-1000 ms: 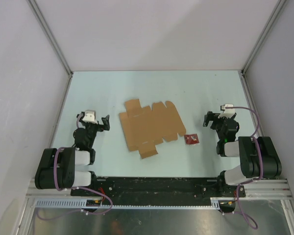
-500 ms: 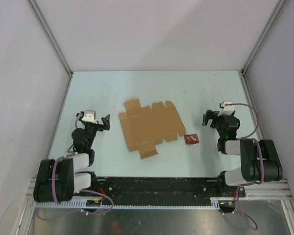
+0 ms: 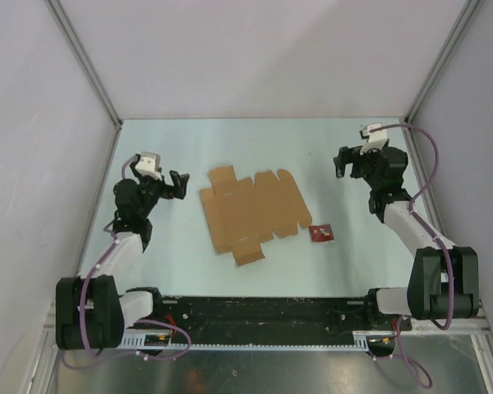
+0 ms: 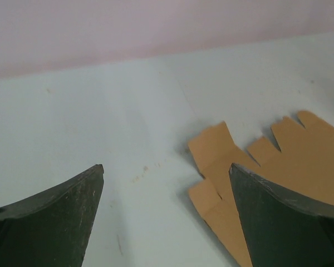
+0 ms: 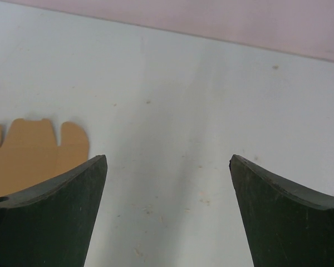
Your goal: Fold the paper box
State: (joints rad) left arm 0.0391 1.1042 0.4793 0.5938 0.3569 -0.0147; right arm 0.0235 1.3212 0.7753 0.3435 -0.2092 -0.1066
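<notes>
The paper box's long side edge point(image 3: 205, 208) point(image 4: 215, 235) closest to my left gripper should be gripped by it next, just on the near side of the far corner tab.
The paper box point(image 3: 250, 212) lies flat and unfolded on the pale table, a brown die-cut sheet with tabs and flaps. Part of it shows in the left wrist view point(image 4: 273, 161) and a rounded tab in the right wrist view point(image 5: 36, 147). My left gripper point(image 3: 177, 184) is open and empty, above the table just left of the sheet. My right gripper point(image 3: 342, 162) is open and empty, to the right of the sheet and farther back. In the right wrist view the gripper's gap frames bare table point(image 4: 166, 169) point(image 5: 167, 161); in the left, it also takes in part of the sheet.
A small red square packet point(image 3: 321, 234) lies on the table right of the sheet's near right corner. Grey walls with metal corner posts point(image 3: 84, 61) enclose the table on three sides. The arm bases sit on a black rail point(image 3: 255, 310) at the near edge.
Both arms have extended away from their bases. The left gripper rose and moved slightly back; the right gripper moved back and left. The sheet and packet have not moved.
</notes>
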